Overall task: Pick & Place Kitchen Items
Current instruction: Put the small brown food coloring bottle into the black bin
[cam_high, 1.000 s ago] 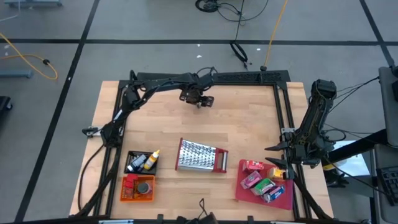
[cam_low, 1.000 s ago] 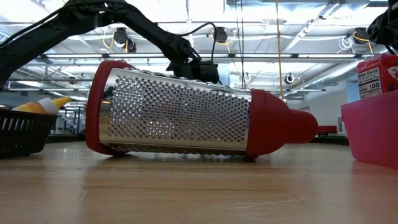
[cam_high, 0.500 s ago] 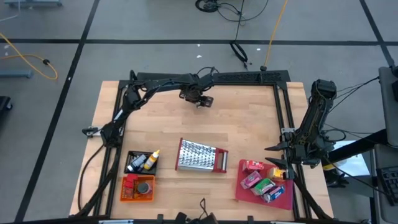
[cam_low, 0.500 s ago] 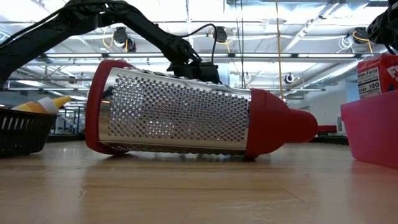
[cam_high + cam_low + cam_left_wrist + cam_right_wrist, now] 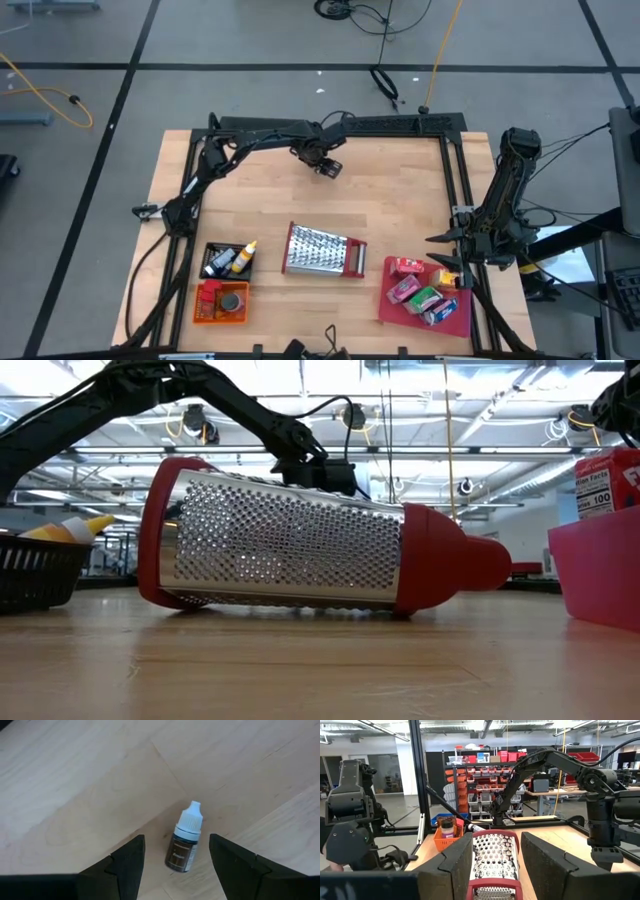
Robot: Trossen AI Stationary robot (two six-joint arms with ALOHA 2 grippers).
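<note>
The dark base of the bottle is between my left gripper's fingers, and the cap points away. My left gripper needs to turn and take the bottle by its white cap (image 5: pixel 190 821).
A tiny dark bottle (image 5: pixel 183 851) with a white cap lies on its side on the wooden table, near the far edge. My left gripper (image 5: pixel 176 839) hangs over it, pointing down and open, one finger on either side of the bottle without touching it. In the high view this gripper (image 5: pixel 324 164) covers the bottle. My right gripper (image 5: pixel 440 240) waits open at the table's right edge, pointing level toward the left. Small red, pink and green boxes (image 5: pixel 420 295) lie on a red tray (image 5: pixel 462 322) at the near right.
A steel grater (image 5: pixel 322 250) with a red end lies on its side at the near middle. A black basket (image 5: pixel 228 260) with small bottles and an orange basket (image 5: pixel 220 302) with a dark jar stand at the near left. Bare wood surrounds the bottle.
My left gripper has rolled about the line it points along, staying above the same spot near the far edge. Its fingers have kept the same gap.
</note>
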